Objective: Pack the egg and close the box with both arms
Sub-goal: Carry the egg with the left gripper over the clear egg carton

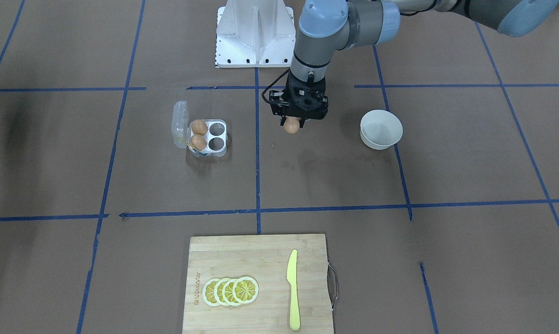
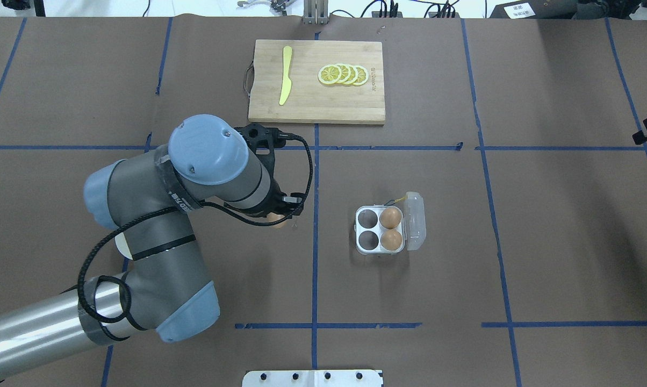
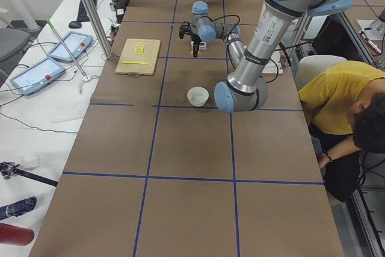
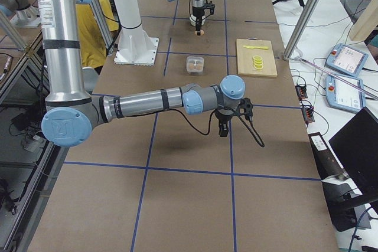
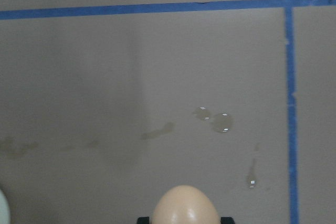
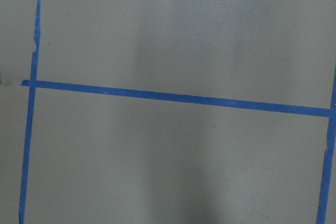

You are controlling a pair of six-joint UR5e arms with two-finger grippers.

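The robot's left gripper needs to release the tan-brown egg in the empty cup nearer the white pedestal (image 1: 216, 128).
My left gripper (image 1: 292, 121) is shut on a tan-brown egg (image 1: 291, 128) and holds it above the table, between the white bowl (image 1: 380, 129) and the box (image 1: 208, 137). The egg shows at the bottom edge of the left wrist view (image 5: 185, 206). The clear box stands with its lid (image 1: 179, 124) open. Two eggs (image 1: 198, 126) (image 1: 198, 141) sit in the cups next to the lid, and the two cups nearer my left gripper are empty. My right gripper (image 4: 222, 129) hangs far from the box near the table's right end. I cannot tell whether it is open or shut.
A wooden cutting board (image 1: 242, 260) with lemon slices (image 1: 230, 291) and a yellow knife (image 1: 292, 290) lies at the table's far side. The white pedestal (image 1: 255, 35) stands at the robot's base. A person in yellow (image 3: 337, 106) leans by the table.
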